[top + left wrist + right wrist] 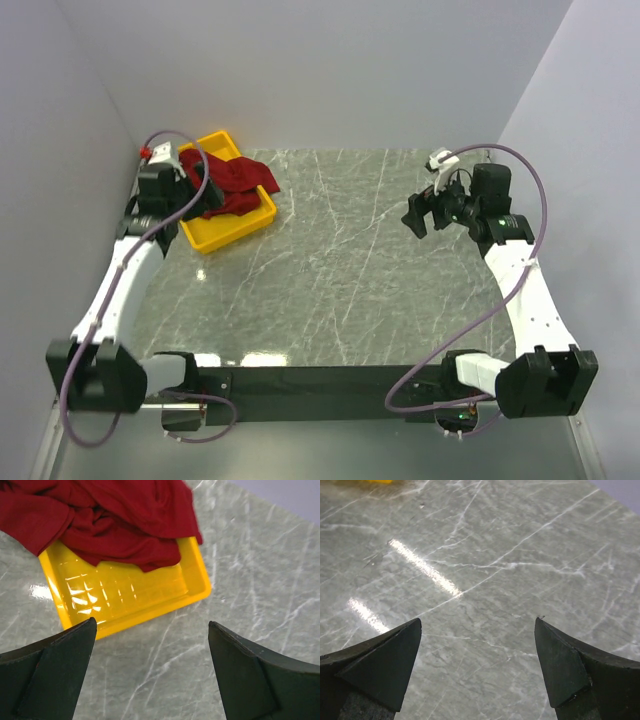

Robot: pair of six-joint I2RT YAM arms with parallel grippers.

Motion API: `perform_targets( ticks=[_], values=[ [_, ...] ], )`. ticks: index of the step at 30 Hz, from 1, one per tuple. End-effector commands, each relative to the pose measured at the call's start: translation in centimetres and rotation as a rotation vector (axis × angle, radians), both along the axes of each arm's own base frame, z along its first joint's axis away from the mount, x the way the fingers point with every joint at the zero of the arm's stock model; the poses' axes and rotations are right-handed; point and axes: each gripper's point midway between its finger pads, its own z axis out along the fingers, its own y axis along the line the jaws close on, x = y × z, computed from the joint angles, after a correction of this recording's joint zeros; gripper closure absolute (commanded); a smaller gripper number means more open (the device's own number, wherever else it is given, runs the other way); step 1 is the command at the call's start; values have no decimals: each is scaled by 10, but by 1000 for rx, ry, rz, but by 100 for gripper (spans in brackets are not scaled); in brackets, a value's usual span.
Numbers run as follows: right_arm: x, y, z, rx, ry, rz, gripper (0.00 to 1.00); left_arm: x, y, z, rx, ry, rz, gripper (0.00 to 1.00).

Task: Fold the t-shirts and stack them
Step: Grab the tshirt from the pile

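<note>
The robot's left gripper will next close on the middle of the dark red t-shirt (234,185) (137,530), where the shirt's folds bunch up above the yellow tray.
A crumpled dark red t-shirt (235,183) lies bunched in a yellow tray (228,238) at the table's far left, one part spilling over the tray's right rim. In the left wrist view the t-shirt (115,525) covers the far half of the tray (130,597), whose near half is bare. My left gripper (188,200) hovers over the tray's left side, open (152,630), with nothing between its fingers. My right gripper (418,215) hangs over the right part of the table, far from the shirt, open (477,625) above bare marble.
The grey marble tabletop (340,270) is boxed in by pale walls at the left, back and right. Purple cables (535,200) loop off both arms. The arm bases sit on a black bar (320,385) at the near edge.
</note>
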Motion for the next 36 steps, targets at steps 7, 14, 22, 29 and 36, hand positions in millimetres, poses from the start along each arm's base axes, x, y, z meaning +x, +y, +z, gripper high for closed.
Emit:
perform_targets(
  ticks=[7, 14, 22, 29, 36],
  values=[
    [13, 9, 12, 26, -16, 47, 0, 74, 2, -41, 184, 201, -22, 5],
    [18, 12, 3, 43, 15, 58, 0, 133, -8, -76, 228, 254, 36, 16],
    [25, 12, -1, 56, 33, 65, 0, 166, -5, -106, 130, 251, 208, 17],
    [32, 13, -5, 61, 50, 75, 0, 182, -2, -125, 9, 236, 344, 22],
    [34, 16, -8, 75, 63, 93, 0, 202, 1, -123, -27, 200, 380, 45]
  ],
)
